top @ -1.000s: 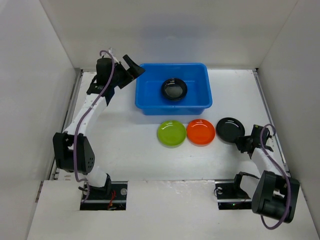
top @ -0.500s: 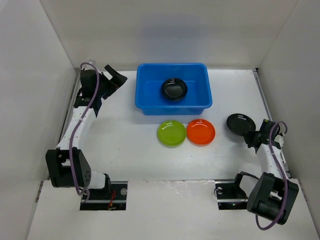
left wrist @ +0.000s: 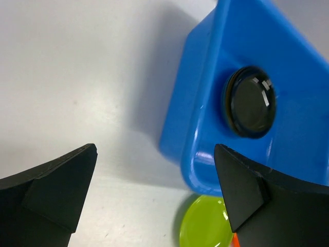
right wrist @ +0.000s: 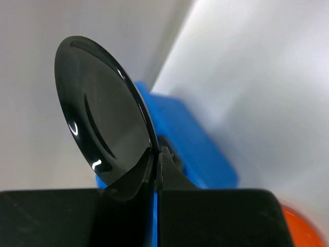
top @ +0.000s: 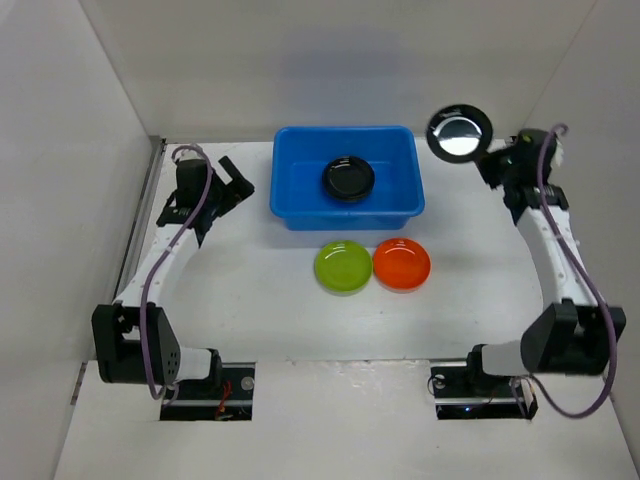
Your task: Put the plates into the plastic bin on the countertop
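Note:
My right gripper is going to let go of another black plate, now held raised beside the bin, on top of the stacked black plates (top: 348, 178) inside the blue plastic bin.
The blue plastic bin (top: 300, 195) stands at the back middle of the white countertop (top: 250, 290), with stacked glossy black plates (top: 348, 178) inside it. A lime green plate (top: 343, 266) and an orange plate (top: 401, 264) lie side by side in front of the bin. My right gripper (top: 487, 160) is shut on the rim of another black plate (top: 459, 133) and holds it raised, tilted, just right of the bin; it shows in the right wrist view (right wrist: 100, 118). My left gripper (top: 238, 183) is open and empty, left of the bin (left wrist: 205, 128).
White walls stand close on the left, right and back. The bin's left wall is a short way from my left fingers (left wrist: 56, 185). The lime green plate (left wrist: 205, 224) shows below the bin's corner.
My right gripper lifted the black plate off the countertop at the right and carried it up and back beside the bin. My left arm drew back leftward from the bin.

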Robot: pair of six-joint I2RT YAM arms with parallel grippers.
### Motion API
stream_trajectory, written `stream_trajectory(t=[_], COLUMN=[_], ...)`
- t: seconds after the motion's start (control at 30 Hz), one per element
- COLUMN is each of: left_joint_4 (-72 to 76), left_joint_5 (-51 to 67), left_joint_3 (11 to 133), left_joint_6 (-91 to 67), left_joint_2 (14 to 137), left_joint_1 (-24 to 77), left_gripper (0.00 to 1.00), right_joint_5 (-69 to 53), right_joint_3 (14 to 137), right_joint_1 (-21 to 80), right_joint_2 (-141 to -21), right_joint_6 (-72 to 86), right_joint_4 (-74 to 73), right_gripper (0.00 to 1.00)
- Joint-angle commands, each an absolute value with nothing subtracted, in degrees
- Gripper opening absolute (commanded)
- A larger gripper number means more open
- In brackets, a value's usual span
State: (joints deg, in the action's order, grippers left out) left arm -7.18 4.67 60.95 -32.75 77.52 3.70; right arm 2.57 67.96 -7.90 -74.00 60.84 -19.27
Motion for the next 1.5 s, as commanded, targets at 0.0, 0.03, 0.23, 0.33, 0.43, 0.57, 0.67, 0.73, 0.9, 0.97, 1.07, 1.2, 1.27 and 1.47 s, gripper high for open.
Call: stream_trajectory(t=[0.0, 0.03, 0.23, 0.33, 0.43, 0.57, 0.67, 0.73, 0.9, 0.97, 1.07, 1.2, 1.27, 1.47], left_joint_4=[-9.1, -9.7, -13.0, -13.6, -13.0, -11.4, -9.5, -7.9, -4.1, -2.9, -0.9, 0.8, 1.0, 0.9], left_joint_5=[3.0, 3.2, 4.0, 5.7, 6.8, 7.6, 8.4, 8.5, 8.3, 7.9, 6.6, 5.8, 5.0, 0.0], left_joint_3=[57.1, 55.9, 49.0, 46.3, 44.0, 42.4, 41.7, 41.2, 40.5, 40.1, 38.9, 38.6, 39.0, 40.5], left_joint_6=[-31.2, -31.3, -32.8, -33.6, -35.2, -36.6, -37.2, -37.5, -37.8, -38.2, -39.7, -38.2, -35.3, -35.8], left_joint_2=[71.8, 70.7, 64.0, 62.8, 62.7, 63.9, 66.0, 67.7, 71.4, 72.5, 73.3, 75.4, 76.6, 79.9], left_joint_1=[4.1, 4.2, 7.0, 9.4, 11.6, 14.5, 16.6, 18.3, 20.7, 21.3, 21.8, 23.2, 24.9, 29.4], left_gripper=[1.00, 1.00, 1.00, 1.00, 1.00, 1.00, 1.00, 1.00, 1.00, 1.00, 1.00, 1.00, 1.00, 1.00], right_joint_5=[-2.9, -4.1, -8.8, -8.0, -7.9, -8.1, -7.9, -7.6, -7.6, -7.6, -7.4, -6.7, -6.7, -6.1], right_joint_3=[80.4, 83.6, 98.2, 100.9, 103.3, 105.5, 106.2, 106.2, 105.9, 105.7, 104.9, 103.4, 102.7, 99.8], right_joint_1=[0.0, 2.0, 10.5, 12.8, 14.1, 14.8, 15.4, 15.9, 16.6, 16.7, 16.9, 17.0, 17.1, 17.8], right_joint_2=[-83.5, -86.5, -103.4, -109.1, -113.2, -117.4, -119.4, -120.1, -121.0, -121.0, -120.6, -119.9, -119.0, -113.5], right_joint_6=[52.1, 50.9, 45.7, 45.8, 45.4, 44.7, 43.8, 42.9, 42.0, 41.6, 41.3, 41.2, 41.1, 40.3], right_joint_4=[-16.4, -17.0, -20.7, -20.3, -20.7, -21.4, -22.0, -22.1, -22.5, -22.6, -22.5, -22.1, -22.1, -21.5], right_gripper=[0.00, 0.00, 0.00, 0.00, 0.01, 0.03, 0.04, 0.05, 0.12, 0.18, 0.31, 0.42, 0.46, 0.49])
